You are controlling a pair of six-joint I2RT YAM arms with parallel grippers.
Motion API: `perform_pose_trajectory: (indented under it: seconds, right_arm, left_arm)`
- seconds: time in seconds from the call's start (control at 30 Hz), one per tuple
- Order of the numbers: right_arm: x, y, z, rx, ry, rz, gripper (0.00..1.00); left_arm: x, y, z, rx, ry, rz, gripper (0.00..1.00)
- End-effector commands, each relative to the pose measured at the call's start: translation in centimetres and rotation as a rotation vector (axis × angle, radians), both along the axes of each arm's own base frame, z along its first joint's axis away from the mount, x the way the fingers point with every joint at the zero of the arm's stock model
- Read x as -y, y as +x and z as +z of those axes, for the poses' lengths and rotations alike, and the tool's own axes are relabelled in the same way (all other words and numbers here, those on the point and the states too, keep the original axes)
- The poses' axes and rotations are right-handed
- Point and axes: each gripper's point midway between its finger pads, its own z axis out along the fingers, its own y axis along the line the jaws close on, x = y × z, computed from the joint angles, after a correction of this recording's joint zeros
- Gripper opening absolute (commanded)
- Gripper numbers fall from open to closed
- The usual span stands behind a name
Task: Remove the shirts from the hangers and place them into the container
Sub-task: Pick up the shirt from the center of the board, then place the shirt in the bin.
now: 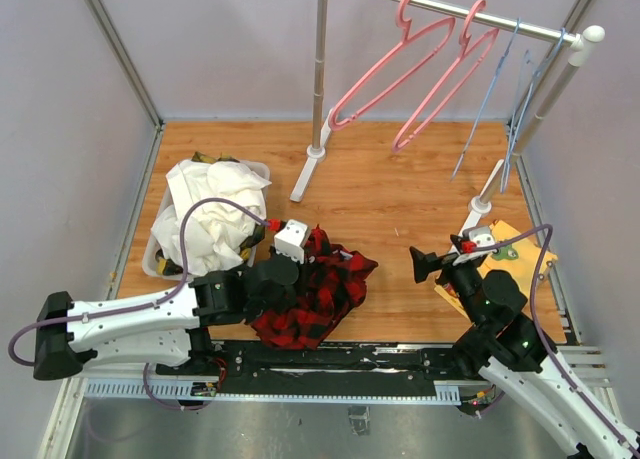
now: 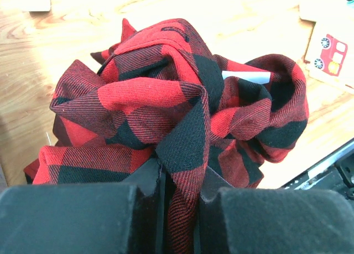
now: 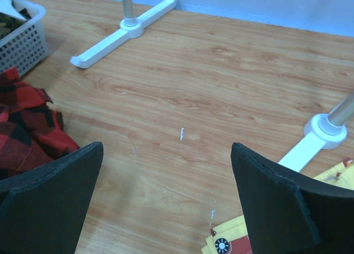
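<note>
The robot's left gripper should release the red-and-black plaid shirt on top of the white shirt in the white basket (image 1: 212, 207).
The red-and-black plaid shirt (image 1: 325, 289) lies bunched on the wooden table near its front edge. My left gripper (image 1: 277, 273) is shut on a fold of that shirt (image 2: 166, 99), the cloth pinched between its jaws (image 2: 180, 179). The white basket (image 1: 153, 256) at the left holds a white shirt (image 1: 215, 214), with yellow-and-green plaid (image 1: 203, 159) peeking out behind it. Two pink hangers (image 1: 390, 69) and two light-blue hangers (image 1: 490, 99) hang bare on the rail. My right gripper (image 1: 424, 264) stands open and empty above bare wood (image 3: 166, 149), right of the plaid shirt (image 3: 25, 127).
The white clothes rack has a post (image 1: 320, 69) and feet (image 3: 121, 35) at the back middle and right (image 3: 315, 140). A flat yellow cloth with patches (image 1: 512, 247) lies under my right arm (image 3: 235, 237). The basket's corner (image 3: 22, 41) shows far left in the right wrist view.
</note>
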Motion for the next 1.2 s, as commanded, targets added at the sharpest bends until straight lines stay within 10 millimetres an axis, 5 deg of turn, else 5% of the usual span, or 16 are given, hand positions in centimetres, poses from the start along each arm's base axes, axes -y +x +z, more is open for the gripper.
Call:
perform_pose_trajectory:
  seconds: [0.0,0.2,0.53,0.7,0.87,1.17]
  right_arm:
    - [-2.0,-0.5,1.5,0.074,0.013,0.121,0.99]
    - [-2.6,-0.7,1.5,0.074,0.008,0.155,1.00]
    - [-8.7,-3.9,2.1,0.113,-0.002,0.551,1.00]
    - [-10.3,-4.9,1.8,0.092,-0.009,0.659,1.00]
    - [-9.9,-4.4,1.2,0.064,-0.025,0.621,1.00]
    - [-9.5,-4.0,1.1,0.061,-0.029,0.590,1.00]
  left_arm:
    - [0.5,0.2,5.0,0.058,-0.117,-0.021,0.00]
    - [0.0,0.4,8.6,0.109,-0.134,-0.043,0.01]
    - [-0.2,-0.2,13.0,0.141,-0.188,-0.117,0.01]
    - [-0.9,-0.9,16.0,0.166,-0.265,-0.141,0.01]
    - [-3.6,0.4,18.5,0.244,-0.200,-0.040,0.00]
    - [-13.6,6.3,23.9,0.360,0.054,0.441,0.01]
